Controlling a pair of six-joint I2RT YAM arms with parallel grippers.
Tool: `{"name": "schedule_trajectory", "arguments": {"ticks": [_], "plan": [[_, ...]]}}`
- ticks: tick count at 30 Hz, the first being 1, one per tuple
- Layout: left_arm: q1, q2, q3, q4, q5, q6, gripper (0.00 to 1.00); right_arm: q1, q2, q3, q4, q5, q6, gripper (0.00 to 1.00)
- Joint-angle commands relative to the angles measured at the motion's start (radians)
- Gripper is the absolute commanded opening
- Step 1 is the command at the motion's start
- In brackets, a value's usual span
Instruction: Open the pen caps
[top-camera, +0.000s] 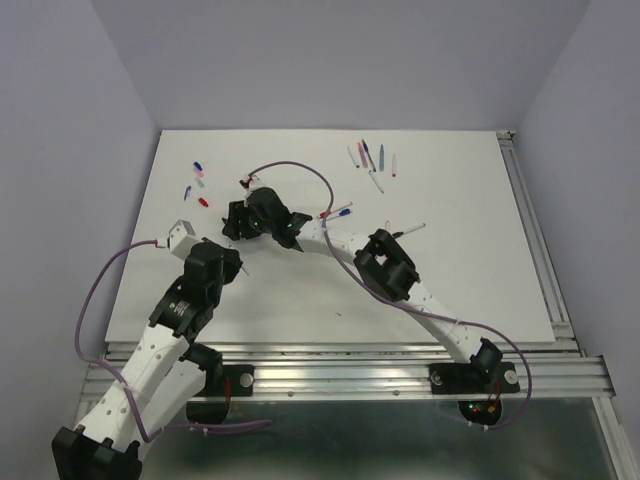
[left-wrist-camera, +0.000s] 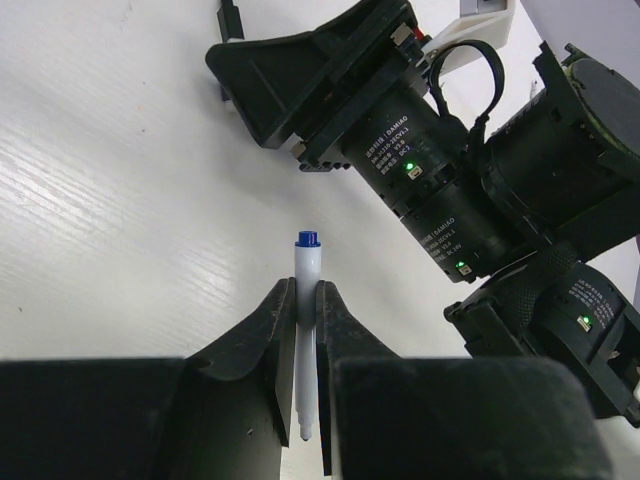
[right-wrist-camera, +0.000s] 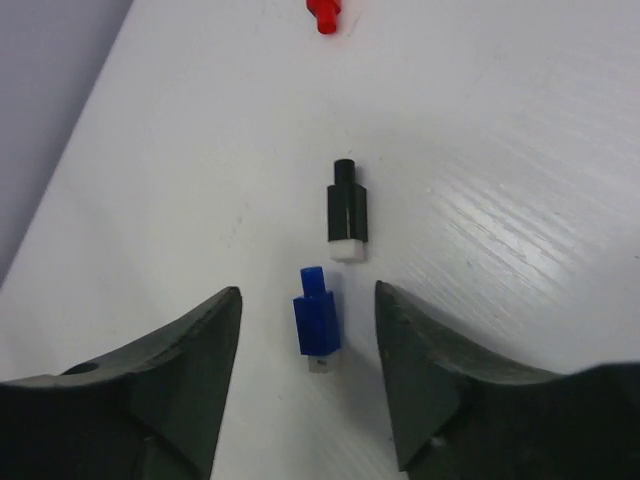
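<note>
My left gripper has the slim white pen to put down. Next, I set it just beside the nearest pen of the back group (top-camera: 366, 184).
A blue pen cap (right-wrist-camera: 316, 322) lies on the white table between the fingers of my right gripper (right-wrist-camera: 308, 290), which is open and touches nothing. Just beyond it lies a black cap (right-wrist-camera: 347, 210), and a red cap (right-wrist-camera: 322, 15) sits farther off. My left gripper (left-wrist-camera: 307, 285) is shut on a slim white pen (left-wrist-camera: 307, 262) with a blue end (left-wrist-camera: 307, 239), its bare tip (left-wrist-camera: 302, 432) pointing back between the fingers. In the top view the right gripper (top-camera: 240, 222) hovers left of centre, close to the left gripper (top-camera: 230, 262).
More loose caps (top-camera: 199, 176) lie at the table's far left. Several pens (top-camera: 368, 158) lie at the back right, and two more pens (top-camera: 338, 212) sit by the right forearm. The right arm's black wrist (left-wrist-camera: 400, 130) fills the left wrist view's upper right.
</note>
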Motion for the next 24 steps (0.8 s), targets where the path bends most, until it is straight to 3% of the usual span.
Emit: {"name": "schedule_trajectory", "arguments": {"ticks": [1, 9, 17, 21, 24], "plan": [[0.001, -0.014, -0.001, -0.001, -0.024, -0.003, 0.00, 0.004, 0.000, -0.011, -0.041, 0.023, 0.003, 0.67], [0.001, -0.023, 0.012, 0.001, -0.006, -0.007, 0.00, 0.004, -0.228, -0.289, 0.048, 0.120, -0.019, 0.76], [0.001, 0.041, 0.041, 0.033, 0.031, -0.010, 0.00, -0.001, -0.590, -0.712, 0.192, 0.265, -0.085, 1.00], [-0.001, 0.089, 0.094, 0.068, 0.037, -0.001, 0.00, -0.001, -0.768, -0.906, 0.235, 0.455, -0.082, 1.00], [-0.002, 0.176, 0.145, 0.099, 0.048, 0.008, 0.00, -0.004, -0.918, -1.066, 0.161, 0.715, -0.047, 1.00]]}}
